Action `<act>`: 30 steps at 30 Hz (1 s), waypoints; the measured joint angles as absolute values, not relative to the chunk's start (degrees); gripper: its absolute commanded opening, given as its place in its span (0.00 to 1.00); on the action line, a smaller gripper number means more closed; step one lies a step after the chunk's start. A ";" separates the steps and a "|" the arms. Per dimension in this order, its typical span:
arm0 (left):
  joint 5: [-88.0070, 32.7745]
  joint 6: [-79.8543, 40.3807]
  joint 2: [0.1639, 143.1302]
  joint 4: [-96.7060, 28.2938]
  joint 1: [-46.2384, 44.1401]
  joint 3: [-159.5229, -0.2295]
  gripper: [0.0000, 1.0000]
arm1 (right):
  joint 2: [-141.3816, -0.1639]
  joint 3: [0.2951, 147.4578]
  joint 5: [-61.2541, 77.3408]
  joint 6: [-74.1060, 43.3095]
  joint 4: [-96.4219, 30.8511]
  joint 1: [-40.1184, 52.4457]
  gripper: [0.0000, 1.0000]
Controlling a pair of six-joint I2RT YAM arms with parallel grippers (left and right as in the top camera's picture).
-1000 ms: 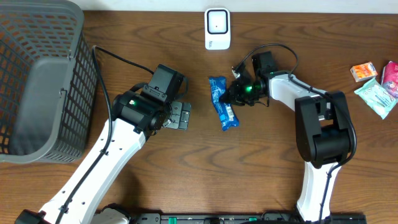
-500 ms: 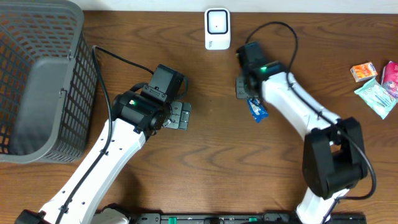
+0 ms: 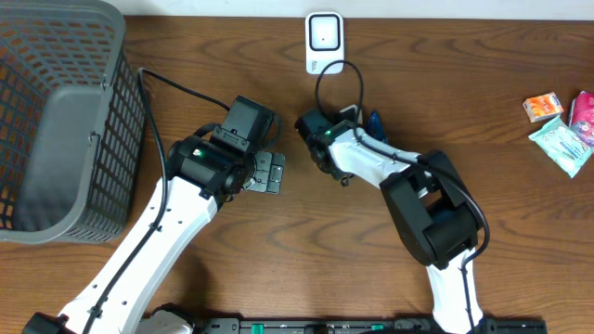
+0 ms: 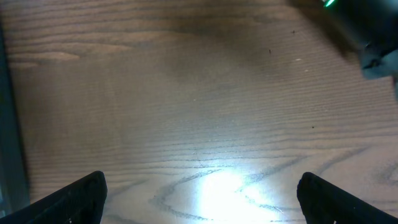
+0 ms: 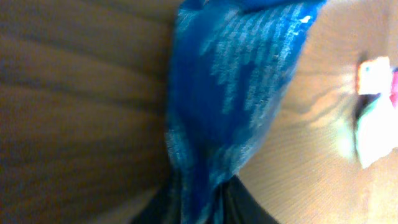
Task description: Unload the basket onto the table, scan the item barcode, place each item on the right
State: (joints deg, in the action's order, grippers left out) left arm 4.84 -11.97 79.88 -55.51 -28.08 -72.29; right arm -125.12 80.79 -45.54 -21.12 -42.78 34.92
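My right gripper pinches the packet's twisted lower end, bunching the foil, so I should lay it flat and then nudge it with my closed fingertips to turn it.
The item is a blue crinkled packet [image 5: 239,93]. My right gripper [image 5: 202,208] is shut on its lower end, the dark fingers pinching the twisted foil. From overhead only a sliver of the blue packet [image 3: 375,121] shows beside my right gripper [image 3: 360,121], off the table, just below and right of the white scanner [image 3: 325,42]. My left gripper [image 3: 269,172] hovers over bare wood at centre left. In its wrist view my left gripper [image 4: 202,202] stands wide open with nothing between the fingertips [image 4: 81,193].
A grey mesh basket [image 3: 56,121] fills the far left. Several snack packets [image 3: 561,125] lie at the right edge, also seen blurred as snack packets [image 5: 373,118]. The right arm's wrist [image 4: 364,37] shows at the top right of the left wrist view.
The right arm lifted the blue packet off the table and swung it up, close under the scanner. The left arm has not moved.
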 measured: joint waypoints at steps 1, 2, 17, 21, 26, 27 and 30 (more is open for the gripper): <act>4.84 -11.97 79.88 -55.51 -28.08 -72.29 0.98 | -125.12 81.32 -45.21 -21.87 -43.29 35.73 0.52; 4.84 -11.97 79.88 -55.51 -28.08 -72.29 0.98 | -125.10 82.30 -44.51 -21.93 -43.59 36.32 0.60; 4.84 -11.97 79.88 -55.53 -28.08 -72.29 0.98 | -125.21 106.15 -28.82 -22.61 -68.12 26.20 0.26; 4.84 -11.97 79.88 -55.53 -28.08 -72.29 0.98 | -125.21 106.15 -23.68 -19.00 -72.93 19.22 0.19; 4.84 -11.97 79.88 -55.53 -28.08 -72.29 0.98 | -125.21 106.13 -12.40 -13.52 -72.47 13.82 0.07; 4.84 -11.97 79.88 -55.51 -28.08 -72.29 0.98 | -125.21 106.04 -10.59 -13.08 -72.18 13.30 0.07; 4.84 -11.97 79.88 -55.53 -28.08 -72.29 0.98 | -125.21 105.21 -5.82 -12.10 -71.31 12.86 0.07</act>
